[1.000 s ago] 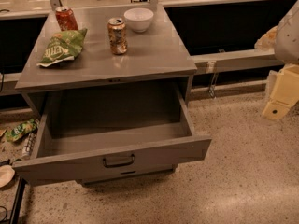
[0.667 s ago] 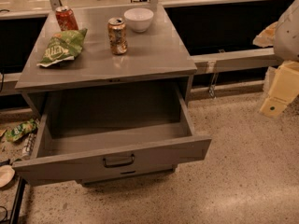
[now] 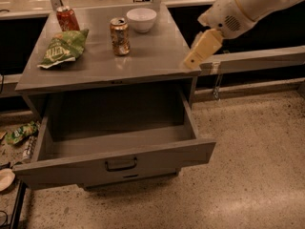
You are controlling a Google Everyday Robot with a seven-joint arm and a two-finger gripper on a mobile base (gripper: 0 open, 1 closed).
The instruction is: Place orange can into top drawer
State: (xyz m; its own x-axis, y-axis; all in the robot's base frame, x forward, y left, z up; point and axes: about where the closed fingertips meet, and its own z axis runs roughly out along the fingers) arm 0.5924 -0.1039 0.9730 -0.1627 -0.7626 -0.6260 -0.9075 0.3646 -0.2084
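My gripper is to go next to the orange can beside the white bowl and close around the middle of its body (image 3: 120,35).
The orange can (image 3: 119,36) stands upright on the grey cabinet top (image 3: 152,56), just left of a white bowl. The top drawer (image 3: 157,160) is pulled wide open below it, with a small dark handle (image 3: 120,164) on its front; nothing lies inside it. My gripper (image 3: 190,62), cream coloured on a white arm (image 3: 248,6), hangs over the right edge of the cabinet top. It is well to the right of the can and holds nothing that I can see.
A white bowl (image 3: 141,19), a red soda can (image 3: 67,18) and a green chip bag (image 3: 63,48) share the cabinet top. A grey rail (image 3: 267,58) runs to the right. Litter (image 3: 20,132) and a white dish (image 3: 5,179) lie on the floor at left.
My arm has swung in from the far right toward the cabinet, and the gripper is now over its right edge. The can, drawer and other things have not moved.
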